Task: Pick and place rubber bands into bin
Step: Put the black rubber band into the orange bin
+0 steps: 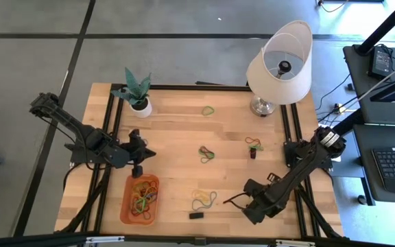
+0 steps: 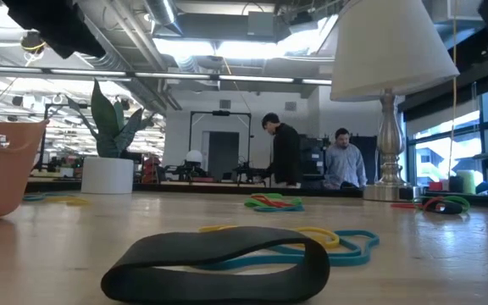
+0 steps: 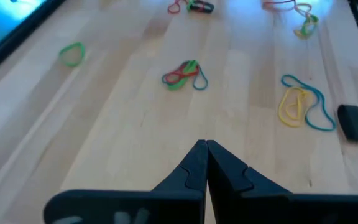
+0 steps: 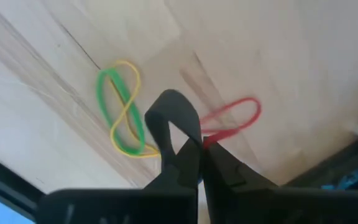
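Observation:
I should open my right gripper a little next, as it pinches the red rubber band along with the dark loop, to leave the red rubber band on the table and then take the dark loop (image 4: 174,104) to my left gripper.
Loose rubber bands lie on the wooden table: a green one (image 1: 208,110), a tangle (image 1: 206,154), a red-green bunch (image 1: 254,143), and a yellow and a blue-green one (image 1: 203,199). The orange bin (image 1: 140,199) stands near the front left with several bands inside. My right gripper (image 1: 230,201) points down right of the yellow pair (image 4: 122,121), shut on a dark loop. My left gripper (image 3: 205,146) is shut on nothing, above the table just behind the bin. My right gripper pinches one end of a dark rubber band (image 4: 215,137) between its two fingertips, coming from above. Its loop (image 4: 174,113) sticks out of the pinch. A red band lies below the tips on the wood.
A small black rubber band (image 1: 196,215) lies near the front edge, large in the low view (image 2: 219,263). A white pot with a plant (image 1: 139,103) stands at the back left and a lamp (image 1: 280,65) at the back right. Bare wood lies between the band clusters.

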`<state>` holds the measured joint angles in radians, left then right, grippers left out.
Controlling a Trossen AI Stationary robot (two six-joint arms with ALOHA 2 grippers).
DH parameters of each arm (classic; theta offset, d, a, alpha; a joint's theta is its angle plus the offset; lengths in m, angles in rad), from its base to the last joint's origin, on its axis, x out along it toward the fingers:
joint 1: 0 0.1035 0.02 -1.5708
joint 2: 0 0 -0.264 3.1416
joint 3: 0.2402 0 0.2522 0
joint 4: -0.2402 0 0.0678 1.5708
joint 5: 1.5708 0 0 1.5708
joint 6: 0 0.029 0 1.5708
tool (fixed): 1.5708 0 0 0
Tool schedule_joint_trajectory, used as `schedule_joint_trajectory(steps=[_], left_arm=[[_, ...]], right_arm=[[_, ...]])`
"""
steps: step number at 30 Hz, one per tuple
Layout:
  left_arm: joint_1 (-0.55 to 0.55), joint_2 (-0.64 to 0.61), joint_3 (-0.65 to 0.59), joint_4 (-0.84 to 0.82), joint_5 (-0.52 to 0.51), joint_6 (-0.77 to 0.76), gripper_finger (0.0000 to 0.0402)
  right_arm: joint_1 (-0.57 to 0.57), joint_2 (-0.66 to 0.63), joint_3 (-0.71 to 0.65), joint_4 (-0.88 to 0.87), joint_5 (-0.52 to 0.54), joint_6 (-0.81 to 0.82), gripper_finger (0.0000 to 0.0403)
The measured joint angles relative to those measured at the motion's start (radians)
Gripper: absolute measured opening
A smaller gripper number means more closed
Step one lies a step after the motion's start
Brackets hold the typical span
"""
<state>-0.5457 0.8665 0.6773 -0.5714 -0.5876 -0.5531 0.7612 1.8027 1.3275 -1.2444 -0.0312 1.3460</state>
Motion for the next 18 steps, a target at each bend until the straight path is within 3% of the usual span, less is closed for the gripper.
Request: schedule_joint_trajectory(steps=[5,13,18], left_arm=[[0.010,0.000,0.000,0.002,-0.008,0.008,0.0003],[0.032,0.000,0.000,0.001,0.003,0.001,0.0003],[0.032,0.000,0.000,0.001,0.003,0.000,0.0003]], right_arm=[[0.000,0.000,0.007,0.020,0.026,0.003,0.0010],[-0.013,0.000,-0.121,0.347,0.049,0.007,0.0013],[-0.040,0.001,-0.174,0.377,0.075,0.089,0.0016]])
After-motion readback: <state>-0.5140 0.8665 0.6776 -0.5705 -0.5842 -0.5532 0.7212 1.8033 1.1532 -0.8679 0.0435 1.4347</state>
